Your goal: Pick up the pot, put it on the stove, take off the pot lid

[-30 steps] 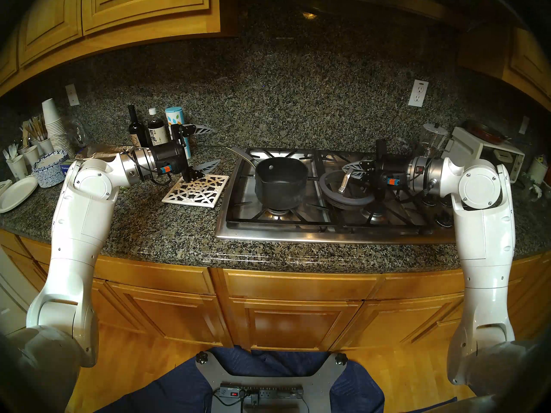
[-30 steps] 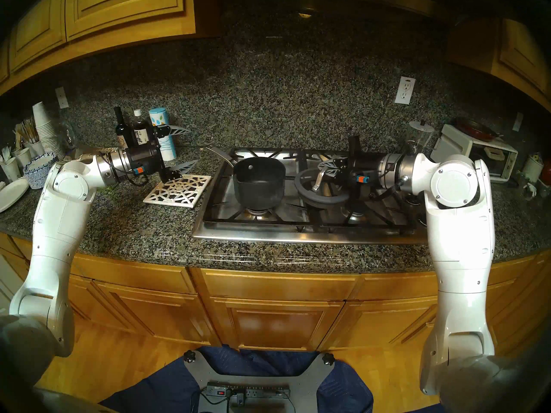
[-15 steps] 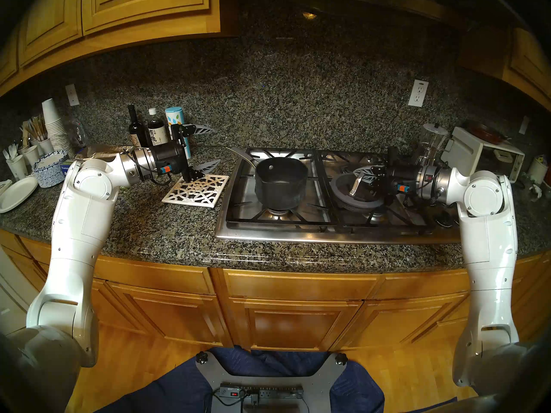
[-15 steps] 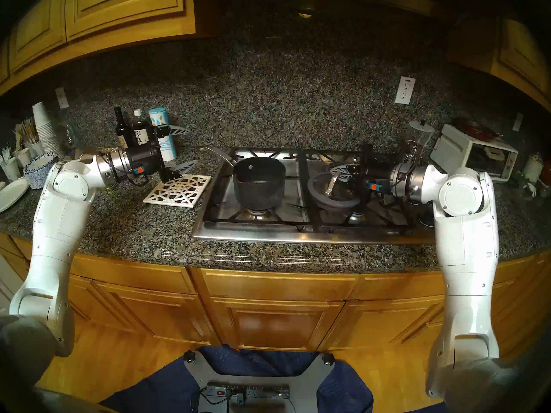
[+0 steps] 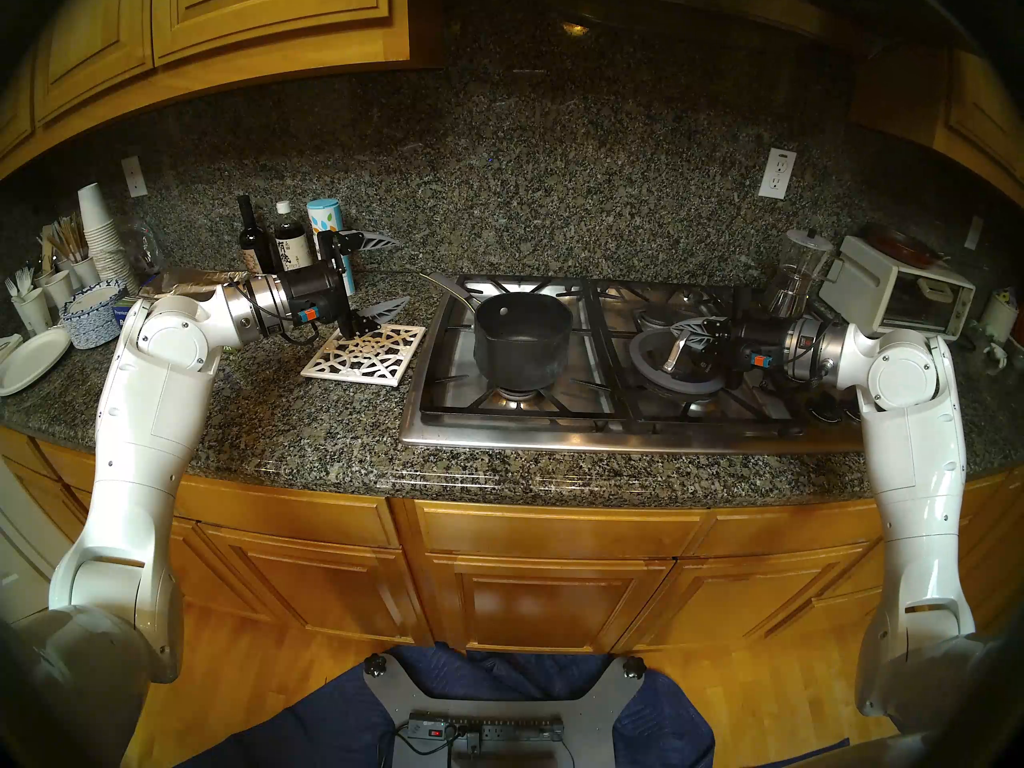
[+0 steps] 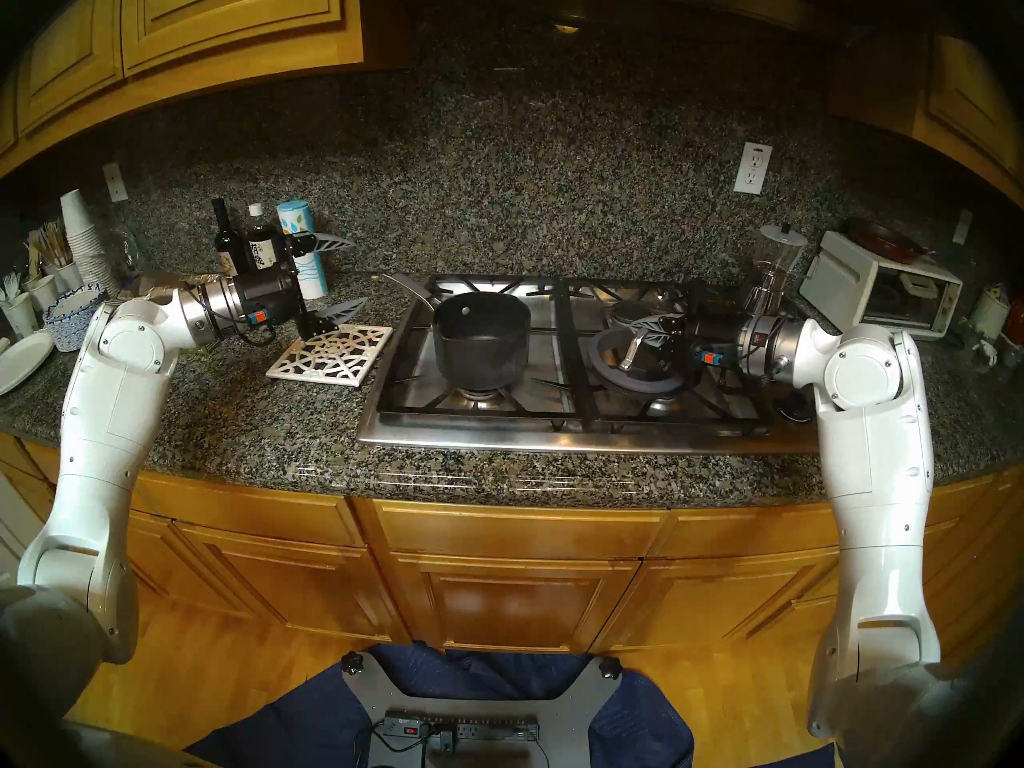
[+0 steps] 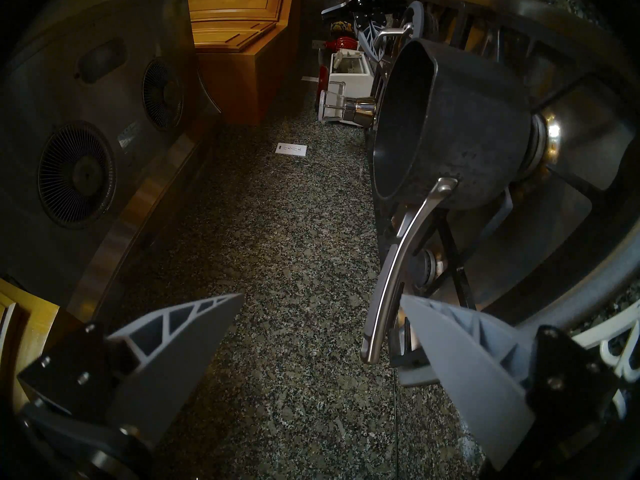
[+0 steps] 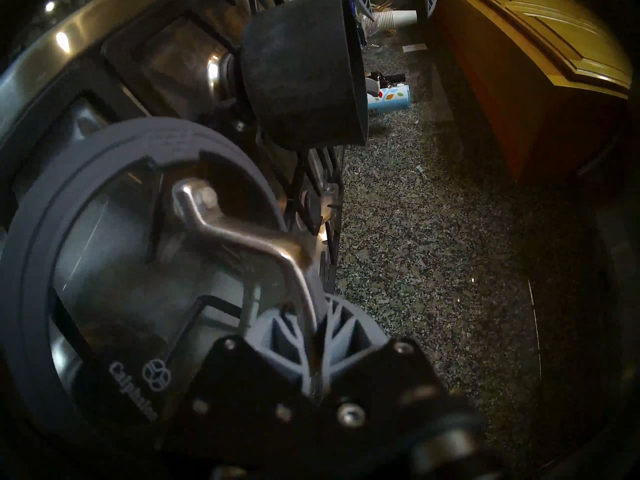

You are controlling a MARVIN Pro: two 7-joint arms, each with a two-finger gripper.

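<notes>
I will use my right gripper to release the pot lid flat on the empty front burner (image 5: pixel 707 368) (image 8: pixel 140 356) next to the pot.
The dark grey pot (image 5: pixel 523 340) stands uncovered on the front left burner of the stove (image 5: pixel 554 442). Its long metal handle (image 5: pixel 449 287) points back left. My right gripper (image 5: pixel 680 332) is shut on the arched handle (image 8: pixel 242 237) of the pot lid (image 5: pixel 679 382). It holds the lid tilted over the stove's right half, apart from the pot. My left gripper (image 5: pixel 390 273) is open above the counter left of the stove, with nothing between its fingers. In the left wrist view the pot handle's tip (image 7: pixel 372 344) lies close beside one finger of my left gripper (image 7: pixel 322 295).
A white lattice trivet (image 5: pixel 365 357) lies under my left gripper. Bottles (image 5: pixel 255 240), a canister (image 5: pixel 327 218), paper cups (image 5: pixel 100 235) and plates (image 5: pixel 33 359) crowd the far left. A glass coffee maker (image 5: pixel 798 273) and a white toaster oven (image 5: pixel 897 290) stand at the right.
My right arm has carried the lid to the right, farther from the pot. The left arm and the pot have not moved.
</notes>
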